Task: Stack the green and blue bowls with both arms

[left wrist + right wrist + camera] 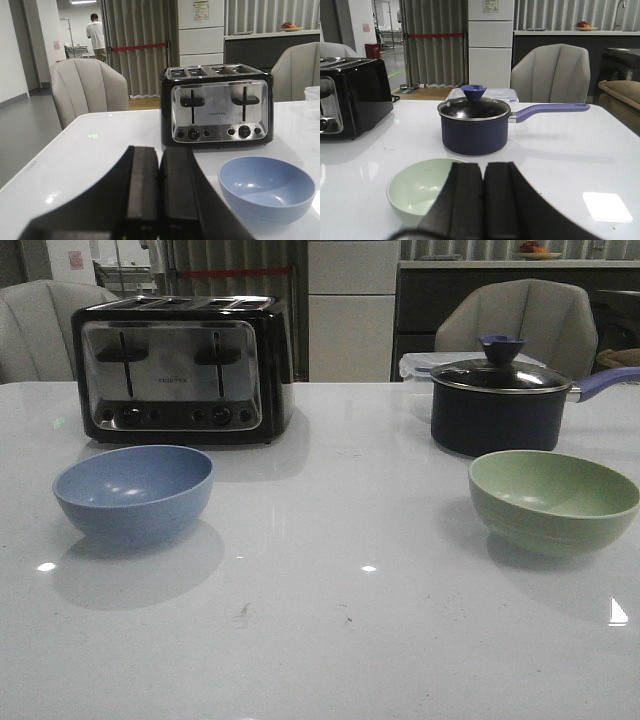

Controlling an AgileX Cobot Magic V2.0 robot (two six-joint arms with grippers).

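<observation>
The robot's right gripper will close on the rim of the pale green bowl (631, 497), on the side that faces away from the dusty blue bowl.
The dusty blue bowl (133, 490) stands upright on the left of the white table, in front of the toaster. The pale green bowl (553, 499) stands upright on the right, in front of the saucepan. Neither arm shows in the front view. In the left wrist view my left gripper (159, 155) is shut and empty, with the blue bowl (266, 188) beside it and apart from it. In the right wrist view my right gripper (483, 170) is shut and empty, its fingers in front of part of the green bowl (417, 190).
A black and chrome toaster (180, 368) stands at the back left. A dark lidded saucepan (500, 398) with a blue handle stands at the back right, a clear plastic box behind it. Grey chairs stand behind the table (330, 630).
</observation>
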